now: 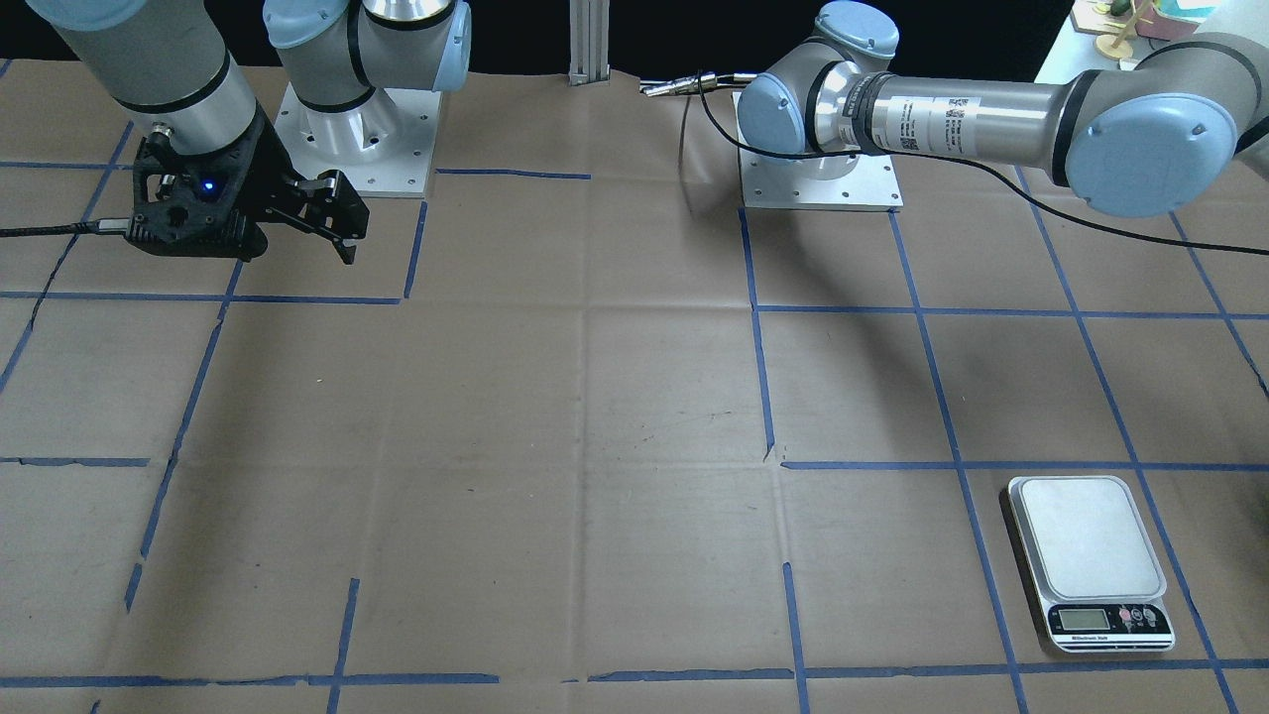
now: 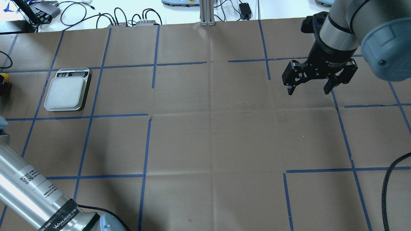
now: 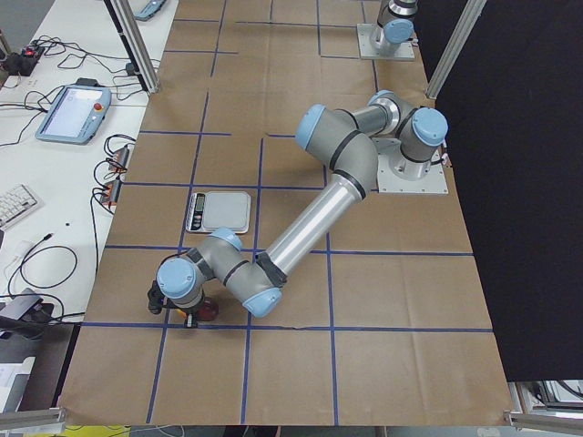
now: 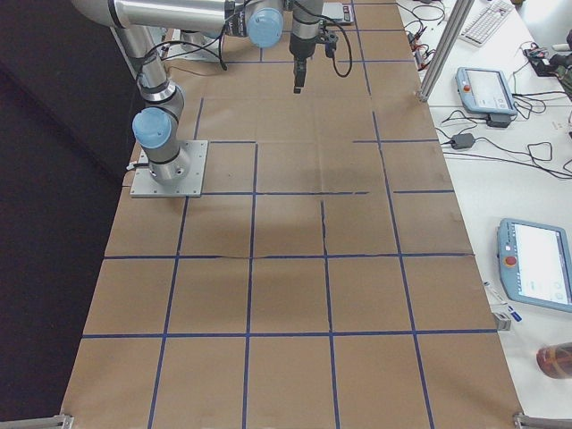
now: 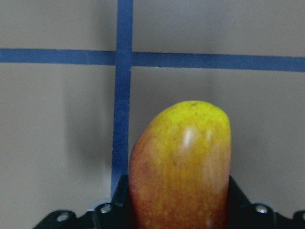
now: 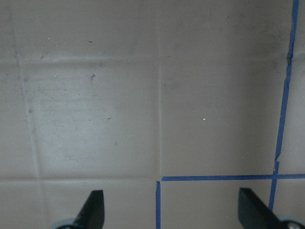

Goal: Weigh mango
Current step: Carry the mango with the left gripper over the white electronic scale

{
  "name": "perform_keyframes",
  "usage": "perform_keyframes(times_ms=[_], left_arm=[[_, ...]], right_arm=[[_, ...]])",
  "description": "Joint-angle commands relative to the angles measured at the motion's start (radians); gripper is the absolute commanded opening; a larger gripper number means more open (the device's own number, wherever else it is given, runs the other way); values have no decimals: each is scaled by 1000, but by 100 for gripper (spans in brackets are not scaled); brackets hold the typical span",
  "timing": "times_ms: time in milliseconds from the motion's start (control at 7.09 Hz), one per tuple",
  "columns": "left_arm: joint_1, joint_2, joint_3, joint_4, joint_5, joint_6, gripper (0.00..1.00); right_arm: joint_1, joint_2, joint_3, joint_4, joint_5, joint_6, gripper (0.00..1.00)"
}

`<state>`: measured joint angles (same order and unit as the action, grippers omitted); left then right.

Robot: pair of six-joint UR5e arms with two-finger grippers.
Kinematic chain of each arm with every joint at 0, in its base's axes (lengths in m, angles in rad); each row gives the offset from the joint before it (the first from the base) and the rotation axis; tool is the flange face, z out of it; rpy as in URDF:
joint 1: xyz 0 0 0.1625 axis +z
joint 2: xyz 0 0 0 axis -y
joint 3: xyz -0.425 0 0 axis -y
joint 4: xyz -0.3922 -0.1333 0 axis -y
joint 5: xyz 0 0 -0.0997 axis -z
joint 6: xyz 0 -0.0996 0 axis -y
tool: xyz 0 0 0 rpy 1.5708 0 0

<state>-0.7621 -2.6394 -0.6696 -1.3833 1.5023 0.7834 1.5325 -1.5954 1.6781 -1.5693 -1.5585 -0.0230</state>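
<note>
I will release the mango from my left gripper near the middle of the scale's bare white platform (image 1: 1109, 535).
The mango (image 5: 181, 162), red-orange with a yellow tip, fills the lower middle of the left wrist view. It sits between the jaws of my left gripper (image 3: 178, 305), whose dark fingers press against both its sides. It lies low over the paper at the table's left end (image 3: 206, 312), and its edge shows in the overhead view (image 2: 2, 78). The scale (image 2: 66, 93), silver with a bare white platform, stands a little beyond it (image 1: 1089, 555). My right gripper (image 2: 310, 89) is open and empty, held above the table's far right part.
Brown paper with a blue tape grid (image 2: 205, 134) covers the table. The left arm's long link (image 3: 310, 218) slants high above the table. Cables and teach pendants (image 4: 487, 89) lie on the white bench beyond the table's far edge.
</note>
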Motion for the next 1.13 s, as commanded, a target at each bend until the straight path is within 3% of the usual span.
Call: perform_keyframes(times_ms=[0, 282, 423, 564, 987], left_arm=[[-89, 134, -97, -69, 1, -7, 10], [-140, 319, -384, -53, -4, -27, 9], [-202, 396, -527, 58, 25, -50, 7], [-245, 427, -621, 211, 114, -58, 7], [-289, 475, -764, 228, 118, -188, 8]], right_arm=[[0, 0, 0, 0, 0, 0, 100], [0, 0, 0, 0, 0, 0, 100], [0, 0, 0, 0, 0, 0, 100], [0, 0, 0, 0, 0, 0, 100], [0, 0, 0, 0, 0, 0, 100]])
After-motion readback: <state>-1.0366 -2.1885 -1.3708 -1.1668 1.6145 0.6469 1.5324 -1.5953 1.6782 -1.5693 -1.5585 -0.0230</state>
